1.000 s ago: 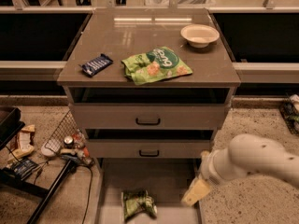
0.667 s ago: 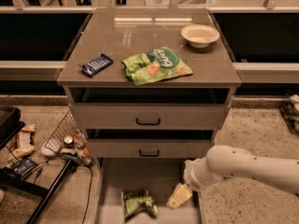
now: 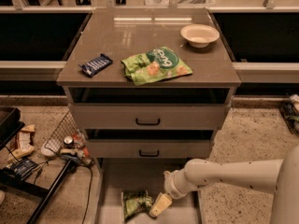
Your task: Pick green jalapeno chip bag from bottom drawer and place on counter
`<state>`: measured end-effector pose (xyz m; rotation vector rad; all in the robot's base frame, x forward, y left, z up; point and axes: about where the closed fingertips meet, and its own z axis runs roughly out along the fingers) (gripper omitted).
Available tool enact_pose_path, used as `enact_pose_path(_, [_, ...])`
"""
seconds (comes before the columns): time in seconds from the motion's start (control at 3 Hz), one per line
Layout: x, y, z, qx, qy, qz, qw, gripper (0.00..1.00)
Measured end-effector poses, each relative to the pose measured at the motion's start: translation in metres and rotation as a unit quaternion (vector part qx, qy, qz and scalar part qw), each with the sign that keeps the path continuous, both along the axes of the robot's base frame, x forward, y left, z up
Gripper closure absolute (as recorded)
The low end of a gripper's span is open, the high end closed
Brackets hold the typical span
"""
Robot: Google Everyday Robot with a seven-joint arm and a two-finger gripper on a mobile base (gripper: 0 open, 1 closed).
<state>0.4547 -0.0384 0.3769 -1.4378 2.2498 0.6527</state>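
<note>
My gripper should grab the middle (image 3: 138,202) of the green jalapeno chip bag in the open bottom drawer.
The green jalapeno chip bag (image 3: 135,203), small, dark green and wrinkly, lies on the floor of the pulled-out bottom drawer (image 3: 140,176) at the lower middle. My gripper (image 3: 158,207) comes in from the right on a white arm and hangs just right of the bag, almost touching it, low over the drawer floor. The counter (image 3: 149,36) is the glossy grey-brown cabinet top above the drawers.
On the counter lie a dark-blue snack bar wrapper (image 3: 96,64), a larger lime-green bag (image 3: 156,65) and a white bowl (image 3: 199,34). Two grey drawer fronts with black handles (image 3: 148,122) sit below. A wire basket and clutter (image 3: 65,141) lie on the floor at left.
My arm has swung left and down, bringing the gripper from the drawer's right side to just beside the chip bag. The bag has not moved.
</note>
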Motion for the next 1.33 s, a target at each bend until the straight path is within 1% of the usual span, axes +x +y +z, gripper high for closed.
enact_pose_path(0.33, [-0.004, 0.000, -0.001, -0.001, 0.006, 0.004, 1.0000, 0.00])
enact_pose_path(0.67, [0.006, 0.014, -0.026, 0.014, 0.008, 0.010, 0.9998, 0.00])
enact_pose_path(1.0, [0.027, 0.032, -0.066, 0.052, -0.001, 0.018, 0.9985, 0.00])
enact_pose_path(1.33, [0.048, 0.056, -0.139, 0.091, -0.012, 0.037, 0.9951, 0.00])
